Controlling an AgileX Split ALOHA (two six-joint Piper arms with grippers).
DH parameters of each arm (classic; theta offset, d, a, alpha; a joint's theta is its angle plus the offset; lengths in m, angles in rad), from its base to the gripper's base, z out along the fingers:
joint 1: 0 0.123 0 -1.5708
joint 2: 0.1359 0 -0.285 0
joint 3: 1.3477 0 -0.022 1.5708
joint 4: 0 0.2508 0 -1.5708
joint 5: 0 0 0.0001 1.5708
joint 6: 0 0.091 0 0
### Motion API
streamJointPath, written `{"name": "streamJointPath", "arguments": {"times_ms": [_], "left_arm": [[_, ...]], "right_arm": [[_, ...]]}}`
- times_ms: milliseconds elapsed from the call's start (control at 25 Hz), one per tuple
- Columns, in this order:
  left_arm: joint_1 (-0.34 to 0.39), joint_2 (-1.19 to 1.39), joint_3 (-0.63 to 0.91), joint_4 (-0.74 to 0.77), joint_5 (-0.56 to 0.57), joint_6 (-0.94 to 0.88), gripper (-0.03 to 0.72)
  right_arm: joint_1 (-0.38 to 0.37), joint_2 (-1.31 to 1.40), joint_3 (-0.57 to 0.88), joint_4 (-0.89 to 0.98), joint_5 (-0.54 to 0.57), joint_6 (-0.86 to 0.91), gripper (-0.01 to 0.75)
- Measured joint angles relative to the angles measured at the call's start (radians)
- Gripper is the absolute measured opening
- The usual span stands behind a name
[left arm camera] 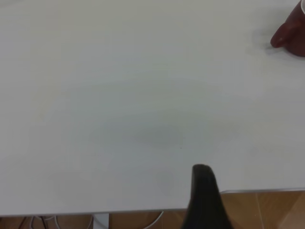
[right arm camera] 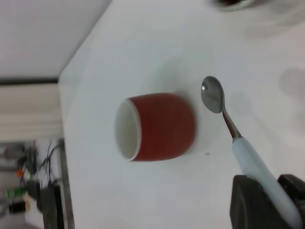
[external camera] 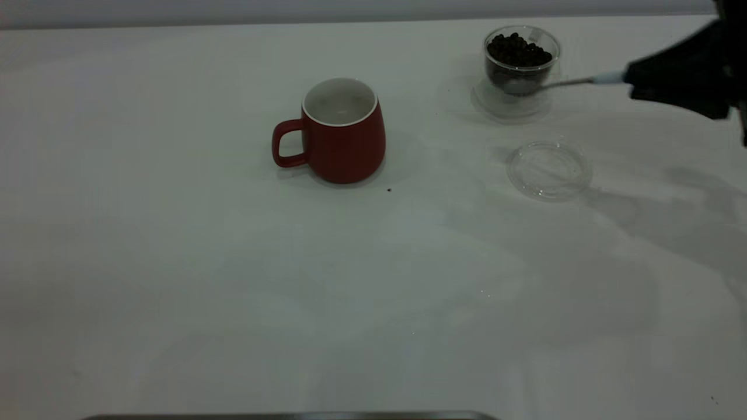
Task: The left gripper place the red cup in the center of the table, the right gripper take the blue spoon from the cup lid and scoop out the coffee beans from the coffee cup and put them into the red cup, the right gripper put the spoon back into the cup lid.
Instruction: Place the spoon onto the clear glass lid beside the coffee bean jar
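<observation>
I'll lay the spoon with my right gripper over the clear cup lid's edge (external camera: 592,165) farthest from the red cup.
The red cup (external camera: 344,131) stands upright and empty near the table's middle, handle to the left; it also shows in the right wrist view (right arm camera: 157,126) and at the edge of the left wrist view (left arm camera: 290,33). The clear coffee cup (external camera: 521,58), full of dark beans, stands at the back right. My right gripper (external camera: 633,81) is shut on the blue handle of the spoon (external camera: 560,83), whose metal bowl hangs in front of the coffee cup. The spoon's bowl (right arm camera: 212,94) looks empty. The left gripper is off the exterior view; one finger (left arm camera: 204,191) shows over the table's edge, apart from the cup.
The clear cup lid (external camera: 548,170) lies flat and empty to the right of the red cup. A tiny dark speck (external camera: 389,189) lies just to the front right of the red cup. A dark edge (external camera: 292,416) runs along the table's front.
</observation>
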Motion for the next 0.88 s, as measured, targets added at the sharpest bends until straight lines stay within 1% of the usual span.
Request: {"name": "streamJointPath", "arguments": {"times_ms": [120,240,400,720,880], "left_arm": [[0.0,0.0,0.0,0.0,0.0,0.0,0.587],[0.0,0.0,0.0,0.0,0.0,0.0,0.587],[0.0,0.0,0.0,0.0,0.0,0.0,0.587],[0.0,0.0,0.0,0.0,0.0,0.0,0.587],[0.0,0.0,0.0,0.0,0.0,0.0,0.587]], "right_arm": [[-0.045,0.0,0.022,0.001,-0.03,0.001,0.111],[-0.066,0.0,0.022,0.004,-0.055,0.001,0.111],[-0.069,0.006,0.022,0.004,-0.087,0.001,0.111],[-0.069,0.12,0.017,0.007,-0.088,0.0,0.111],[-0.069,0.172,-0.024,0.009,-0.077,-0.015,0.111]]}}
